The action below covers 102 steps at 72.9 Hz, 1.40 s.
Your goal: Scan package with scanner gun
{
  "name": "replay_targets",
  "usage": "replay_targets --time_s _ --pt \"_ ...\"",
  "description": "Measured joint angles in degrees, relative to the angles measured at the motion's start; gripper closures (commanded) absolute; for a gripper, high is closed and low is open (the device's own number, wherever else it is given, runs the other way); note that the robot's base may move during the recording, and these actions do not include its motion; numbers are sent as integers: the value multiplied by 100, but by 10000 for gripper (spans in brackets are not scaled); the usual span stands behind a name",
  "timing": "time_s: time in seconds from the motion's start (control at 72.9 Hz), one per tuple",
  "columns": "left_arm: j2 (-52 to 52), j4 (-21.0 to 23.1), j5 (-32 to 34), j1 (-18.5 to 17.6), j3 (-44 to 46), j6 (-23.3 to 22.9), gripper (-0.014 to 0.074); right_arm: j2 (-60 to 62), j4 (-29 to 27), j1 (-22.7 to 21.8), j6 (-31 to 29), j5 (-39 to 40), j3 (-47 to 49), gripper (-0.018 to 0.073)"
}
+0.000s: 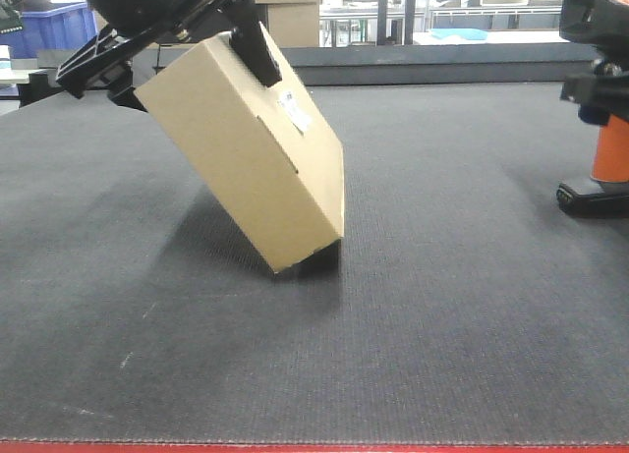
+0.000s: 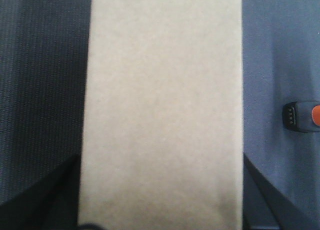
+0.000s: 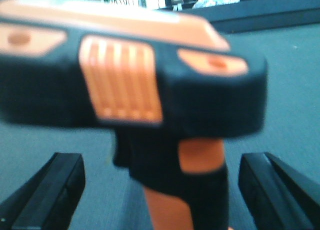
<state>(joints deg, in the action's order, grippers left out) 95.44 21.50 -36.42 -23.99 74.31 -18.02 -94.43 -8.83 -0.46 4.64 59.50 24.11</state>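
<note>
I should use my left gripper to set the package down on the grey mat [image 1: 34,215] in front of the blue crate, far from the scanner gun.
The package [image 1: 246,163], a plain tan box with a small white label [image 1: 295,111], hangs tilted with its lower corner down at the grey mat [image 1: 442,306]. My left gripper [image 1: 192,70] is shut on its upper end, one black finger [image 1: 259,48] lying across the labelled face. The left wrist view is filled by the package [image 2: 162,105], with the left gripper [image 2: 160,205] astride it. The scanner gun [image 1: 607,148] stands upright at the far right, with its black head, orange handle and black base. My right gripper [image 3: 162,190] is open, its fingers [image 3: 45,190] apart from the scanner gun's handle [image 3: 185,205] on both sides.
A dark raised ledge [image 1: 442,72] borders the mat at the back. Behind it are a blue crate [image 1: 49,26] and stacked cardboard boxes [image 1: 285,11]. A red strip [image 1: 314,447] marks the front edge. The scanner's base [image 2: 302,115] shows right of the package.
</note>
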Motion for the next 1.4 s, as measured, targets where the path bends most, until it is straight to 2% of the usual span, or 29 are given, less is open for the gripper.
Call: replay_targets --time_s 0.343,0.521,0.645,0.864,0.946,0.974,1.084,1.221,1.331,1.399 --pt "0 -92 0 0 0 0 708 895 52 0 0 0 -787 34" --pt "0 -152 -344 252 47 251 708 1597 74 0 0 -78 -1025 117" --pt "0 -152 -648 525 137 649 708 2249 191 0 0 -492 -1052 244" --pt "-13 -164 -1209 1031 373 1215 708 3404 472 0 0 -1921 -1055 568" --pt "-103 -188 -1291 1253 377 1358 708 3798 494 0 0 -2402 -1065 725" --pt "-167 -213 -1317 1359 377 1385 708 3938 494 0 0 -2523 -1065 727" --pt "-480 -550 -1452 1711 387 1436 708 4535 506 0 0 -2981 -1065 727" --pt "-800 -1334 -1565 2054 410 1460 708 5104 516 0 0 -3606 -1065 727" --pt "-869 -1935 -1614 2250 410 1573 708 5459 516 0 0 -4103 -1065 727" --pt "-869 -2150 -1641 2315 398 1737 708 5615 516 0 0 -4294 -1065 727"
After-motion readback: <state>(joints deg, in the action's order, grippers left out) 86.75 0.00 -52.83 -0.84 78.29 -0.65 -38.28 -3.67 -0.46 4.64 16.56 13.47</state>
